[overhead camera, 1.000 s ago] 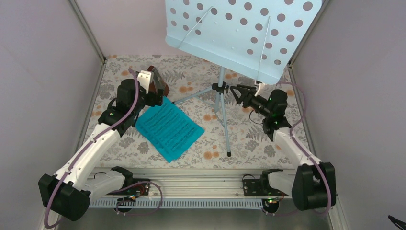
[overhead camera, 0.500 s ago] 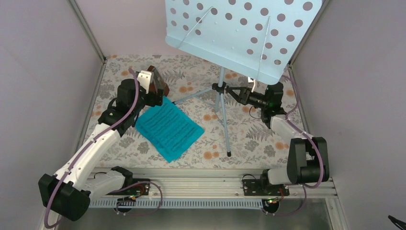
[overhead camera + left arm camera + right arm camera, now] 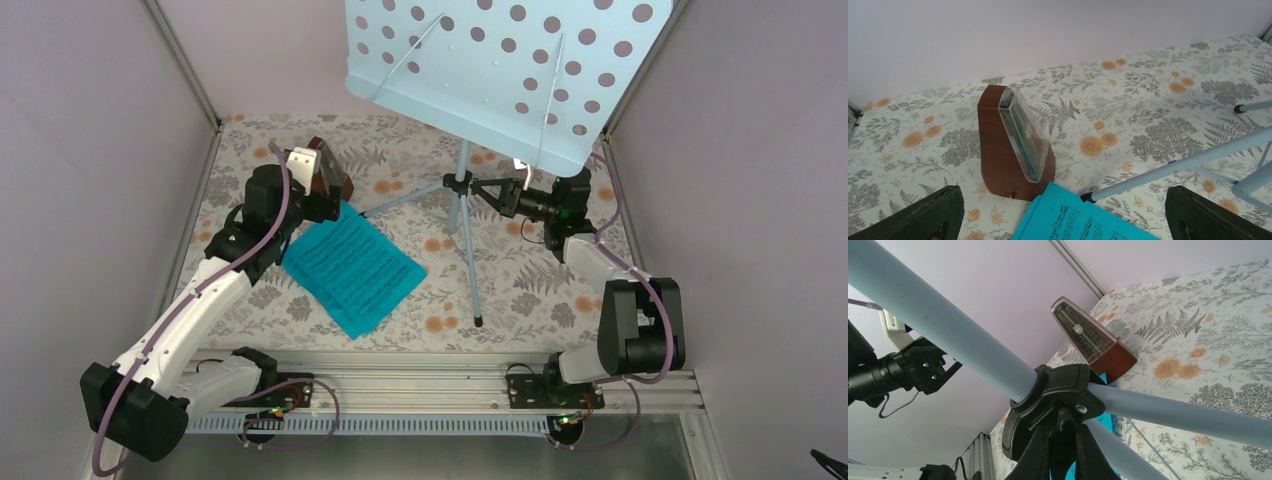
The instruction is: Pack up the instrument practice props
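Observation:
The black knob is still in the stand's collar, so next my right gripper opens, rolls back and grips the knob (image 3: 1065,419) from a new angle to turn it.
The pale blue perforated music stand (image 3: 500,70) rises on pale blue tripod legs (image 3: 466,260) at the back of the table. My right gripper (image 3: 482,190) is shut on a black knob of the stand's black collar (image 3: 1058,390), where the legs meet. The reddish-brown metronome (image 3: 998,150) stands upright on the cloth, with a corner of the teal music sheet (image 3: 355,262) touching its base. My left gripper (image 3: 1063,220) is open just short of the metronome, above the sheet's corner, with nothing between its fingers (image 3: 923,215).
A flowered cloth (image 3: 540,280) covers the table. Grey walls with metal corner posts (image 3: 185,65) close in the left, back and right. One tripod leg's black foot (image 3: 1088,197) rests by the sheet's edge. An aluminium rail (image 3: 420,385) runs along the near edge.
My right arm reached left to the stand's collar and its jaws closed on the black knob there. The left arm, metronome and sheet stayed still.

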Controlling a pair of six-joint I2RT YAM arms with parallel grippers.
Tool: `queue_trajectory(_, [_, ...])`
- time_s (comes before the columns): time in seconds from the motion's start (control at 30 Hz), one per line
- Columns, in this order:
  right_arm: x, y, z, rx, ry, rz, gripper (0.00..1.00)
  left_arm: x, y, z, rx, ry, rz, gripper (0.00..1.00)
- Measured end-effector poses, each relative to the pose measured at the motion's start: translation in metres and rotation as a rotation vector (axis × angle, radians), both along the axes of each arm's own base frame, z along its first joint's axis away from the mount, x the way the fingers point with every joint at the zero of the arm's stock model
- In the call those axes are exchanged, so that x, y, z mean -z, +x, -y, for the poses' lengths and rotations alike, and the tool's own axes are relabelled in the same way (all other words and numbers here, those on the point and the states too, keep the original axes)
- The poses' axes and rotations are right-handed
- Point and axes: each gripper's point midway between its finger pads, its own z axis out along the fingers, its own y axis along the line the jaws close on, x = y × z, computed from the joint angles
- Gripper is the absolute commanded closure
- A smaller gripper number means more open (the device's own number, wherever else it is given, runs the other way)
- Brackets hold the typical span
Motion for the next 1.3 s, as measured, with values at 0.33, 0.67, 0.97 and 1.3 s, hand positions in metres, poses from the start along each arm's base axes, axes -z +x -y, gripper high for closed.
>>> queue_trajectory(0.33, [-0.002,0.000,0.006,0.031,-0.183,0.297,0.96,0.000,0.000,0.001,0.004,-0.002,-0.001,0.00])
queue_trajectory(0.67, [-0.003,0.007,-0.001,0.122,-0.457,0.653,0.92,0.002,0.000,0.004,0.020,-0.006,-0.008,0.00])
queue_trajectory(0.97, [-0.010,0.013,0.010,0.227,-0.553,0.733,0.57,0.006,0.001,0.007,0.032,-0.007,-0.020,0.00])
queue_trajectory(1.3, [-0.087,-0.020,0.034,0.429,-0.363,0.659,0.19,0.007,0.002,0.007,0.030,-0.005,-0.025,0.00])
